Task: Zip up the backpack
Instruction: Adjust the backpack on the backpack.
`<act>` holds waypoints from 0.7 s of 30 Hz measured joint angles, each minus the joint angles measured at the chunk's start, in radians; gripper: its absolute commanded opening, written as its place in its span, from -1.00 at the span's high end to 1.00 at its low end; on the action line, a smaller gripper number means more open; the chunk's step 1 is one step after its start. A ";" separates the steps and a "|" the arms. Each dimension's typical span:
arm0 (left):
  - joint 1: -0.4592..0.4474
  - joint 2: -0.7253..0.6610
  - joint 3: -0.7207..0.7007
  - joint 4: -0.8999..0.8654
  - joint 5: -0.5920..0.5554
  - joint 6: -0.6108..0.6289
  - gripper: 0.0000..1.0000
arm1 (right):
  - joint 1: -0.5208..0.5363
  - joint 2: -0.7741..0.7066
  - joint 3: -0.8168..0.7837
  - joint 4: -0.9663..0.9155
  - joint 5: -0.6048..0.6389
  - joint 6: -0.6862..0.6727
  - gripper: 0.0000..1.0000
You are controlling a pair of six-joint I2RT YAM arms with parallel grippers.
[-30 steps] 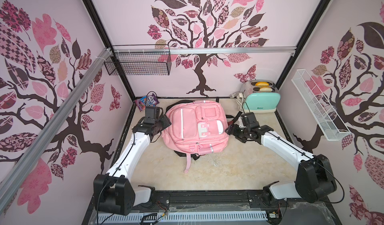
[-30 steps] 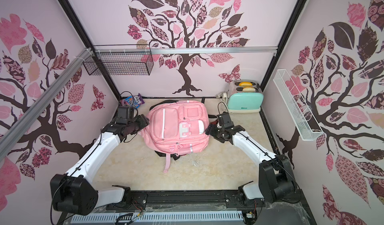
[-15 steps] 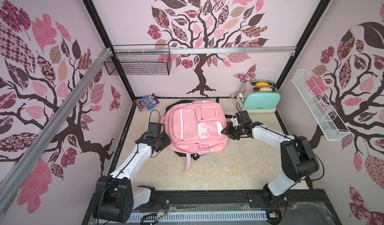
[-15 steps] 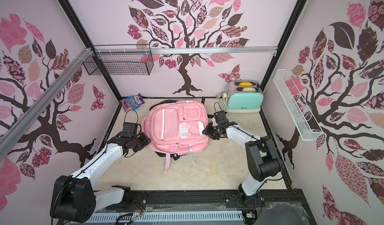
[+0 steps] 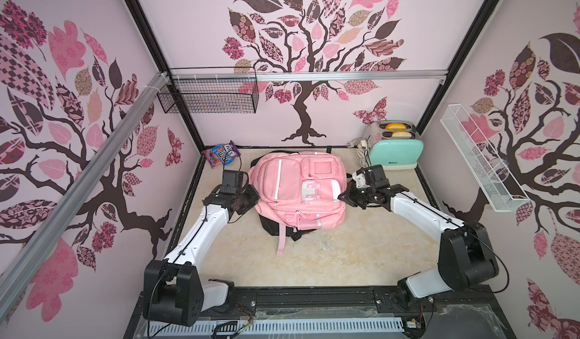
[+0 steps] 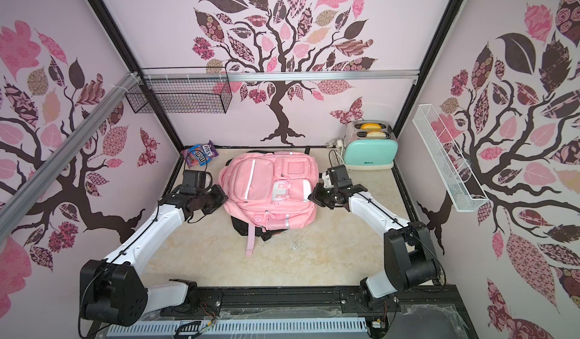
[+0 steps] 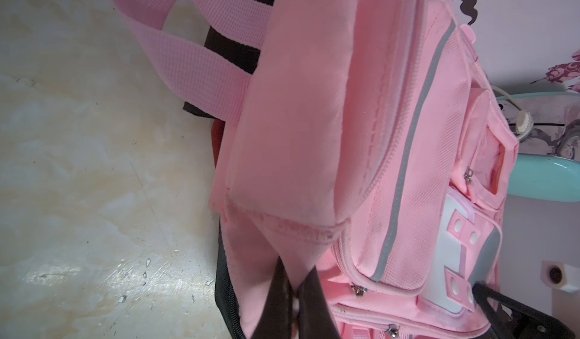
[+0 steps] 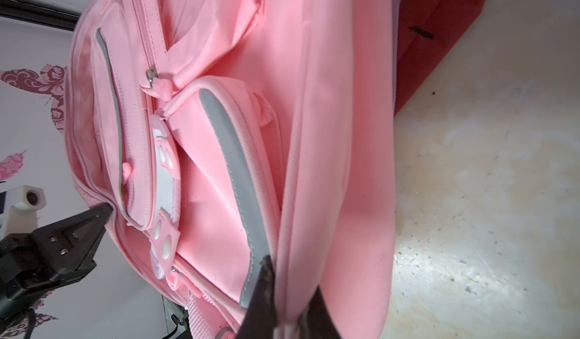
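Note:
The near edge of the backpack covers the black zipper, so the robot's right gripper needs to take the backpack's near corner (image 5: 339, 219) and raise it while the left gripper reaches that edge.
The pink backpack (image 5: 298, 193) (image 6: 266, 193) lies front-up in the middle of the table. My left gripper (image 5: 251, 196) (image 6: 224, 196) is at its left side. In the left wrist view that gripper (image 7: 296, 277) is shut on a fold of the pink side fabric. My right gripper (image 5: 342, 198) (image 6: 312, 196) is at the right side. In the right wrist view it (image 8: 288, 281) is shut on a pink fabric ridge beside a grey reflective strip (image 8: 232, 171). Metal zipper pulls (image 7: 356, 288) (image 8: 151, 74) show on the front pockets.
A mint toaster (image 5: 395, 158) stands at the back right, a candy bag (image 5: 221, 157) at the back left. A black wire basket (image 5: 207, 97) and a white wire shelf (image 5: 480, 158) hang on the walls. A pink strap (image 5: 282, 240) trails toward the front.
Both grippers have moved in against the backpack's sides and gone from open to shut on its fabric. The backpack has shifted only slightly.

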 measured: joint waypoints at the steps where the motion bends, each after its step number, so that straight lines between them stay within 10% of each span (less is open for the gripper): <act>1: 0.000 0.013 0.003 0.006 0.000 0.000 1.00 | 0.002 0.001 -0.006 0.000 0.003 -0.002 0.91; 5: 0.001 0.102 0.003 0.044 0.002 -0.006 0.77 | 0.005 0.014 -0.028 -0.020 0.005 -0.026 -0.13; 10: -0.002 0.135 -0.002 0.105 0.029 -0.013 -0.10 | 0.005 -0.027 -0.071 -0.074 0.000 -0.055 -0.97; 12: -0.004 0.116 -0.002 0.109 0.032 0.000 -0.74 | 0.001 -0.063 -0.078 -0.089 0.000 -0.051 -0.99; 14: -0.010 0.082 -0.004 0.110 0.031 0.014 -0.95 | 0.000 -0.091 -0.078 -0.089 -0.003 -0.049 -0.98; 21: -0.047 -0.109 -0.082 0.073 -0.001 0.061 -0.96 | -0.012 -0.100 -0.162 -0.039 -0.037 -0.013 -0.99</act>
